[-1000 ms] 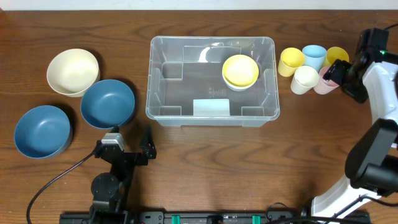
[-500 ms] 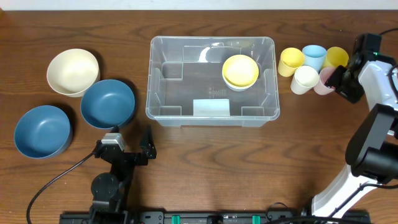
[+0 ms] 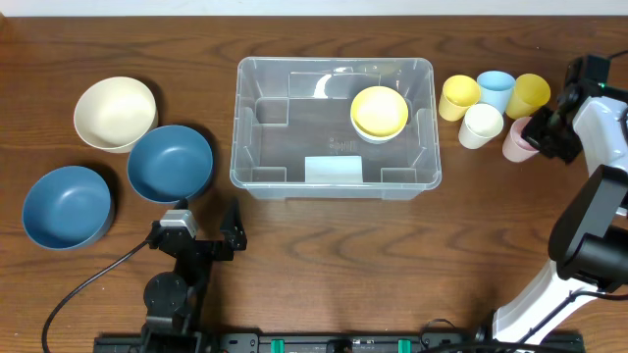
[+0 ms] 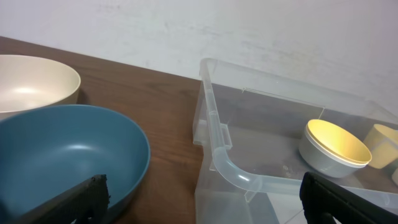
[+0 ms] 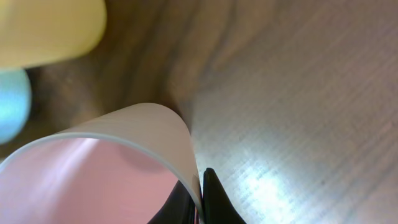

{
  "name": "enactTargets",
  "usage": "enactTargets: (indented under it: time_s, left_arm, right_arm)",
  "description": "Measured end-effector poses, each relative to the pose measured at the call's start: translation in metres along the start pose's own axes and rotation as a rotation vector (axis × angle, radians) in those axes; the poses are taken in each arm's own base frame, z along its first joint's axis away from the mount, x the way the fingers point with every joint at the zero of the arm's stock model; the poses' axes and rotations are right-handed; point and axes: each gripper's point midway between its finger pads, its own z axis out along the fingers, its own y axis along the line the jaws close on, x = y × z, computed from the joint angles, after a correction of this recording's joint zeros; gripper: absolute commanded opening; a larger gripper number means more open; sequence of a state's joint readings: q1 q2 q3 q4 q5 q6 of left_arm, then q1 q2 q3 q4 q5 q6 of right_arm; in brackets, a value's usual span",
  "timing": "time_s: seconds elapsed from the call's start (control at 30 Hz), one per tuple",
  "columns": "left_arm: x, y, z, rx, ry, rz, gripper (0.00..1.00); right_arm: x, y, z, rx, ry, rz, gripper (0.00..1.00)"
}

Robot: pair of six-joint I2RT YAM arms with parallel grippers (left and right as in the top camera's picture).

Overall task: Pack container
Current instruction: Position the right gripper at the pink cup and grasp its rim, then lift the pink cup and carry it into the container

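Next, my right gripper lets go of the pink cup inside the container (image 3: 366,169), between the yellow bowl and the container's near side.
The container (image 3: 235,127), a large clear bin, stands mid-table with a yellow bowl (image 3: 379,110) in its right half. To its right stands a pink cup (image 3: 516,142). My right gripper (image 3: 538,129) is shut on the cup's wall. In the right wrist view one finger is inside the pink cup (image 5: 93,174) and one outside, so the right gripper (image 5: 200,199) pinches the rim. My left gripper (image 3: 208,227) rests open near the table's front, empty. In the left wrist view the left gripper (image 4: 202,199) faces the container's (image 4: 217,134) near corner.
A yellow cup (image 3: 458,96), a light blue cup (image 3: 496,89), another yellow cup (image 3: 530,94) and a white cup (image 3: 480,125) cluster beside the pink one. At the left sit a cream bowl (image 3: 115,113) and two blue bowls (image 3: 170,162) (image 3: 67,206).
My right gripper has gone from open to shut on the pink cup's wall, and the cup has shifted slightly right, away from the cluster. The left arm has not moved.
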State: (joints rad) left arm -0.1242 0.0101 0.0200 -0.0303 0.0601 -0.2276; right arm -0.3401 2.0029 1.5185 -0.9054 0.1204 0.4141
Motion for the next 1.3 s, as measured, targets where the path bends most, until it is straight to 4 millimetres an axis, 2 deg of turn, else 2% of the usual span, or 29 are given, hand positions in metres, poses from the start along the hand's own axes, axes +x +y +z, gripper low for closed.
enactTargets:
  time_s: [0.2, 0.33, 0.43, 0.6, 0.73, 0.83, 0.93, 1.03, 1.13, 1.3]
  left_arm:
    - [0.0, 0.0, 0.0, 0.0, 0.0, 0.0, 0.98]
    - [0.0, 0.0, 0.0, 0.0, 0.0, 0.0, 0.98]
    - [0.0, 0.0, 0.0, 0.0, 0.0, 0.0, 0.98]
    - [0.0, 0.0, 0.0, 0.0, 0.0, 0.0, 0.98]
    - [0.0, 0.0, 0.0, 0.0, 0.0, 0.0, 0.98]
    - [0.0, 0.0, 0.0, 0.0, 0.0, 0.0, 0.98]
    - [0.0, 0.0, 0.0, 0.0, 0.0, 0.0, 0.98]
    - [0.0, 0.0, 0.0, 0.0, 0.0, 0.0, 0.98]
    - [0.0, 0.0, 0.0, 0.0, 0.0, 0.0, 0.98]
    - [0.0, 0.0, 0.0, 0.0, 0.0, 0.0, 0.98]
  right_arm:
    - [0.012, -0.014, -0.009, 0.015, 0.057, 0.019, 0.01]
    - [0.008, -0.016, -0.036, -0.019, 0.012, 0.032, 0.01]
    - [0.0, -0.013, -0.082, -0.09, -0.081, 0.033, 0.01]
    - [-0.007, 0.0, -0.185, -0.287, -0.294, 0.012, 0.01]
    - [0.018, 0.03, -0.258, -0.467, -0.416, -0.084, 0.01]
    - [0.05, 0.064, -0.285, -0.569, -0.425, -0.2, 0.01]
    - [0.085, 0.101, -0.293, -0.637, -0.386, -0.328, 0.01]
    - [0.118, 0.136, -0.29, -0.656, -0.338, -0.44, 0.01]
    - [0.149, 0.162, -0.276, -0.632, -0.289, -0.528, 0.01]
    - [0.18, 0.192, -0.236, -0.534, -0.209, -0.624, 0.01]
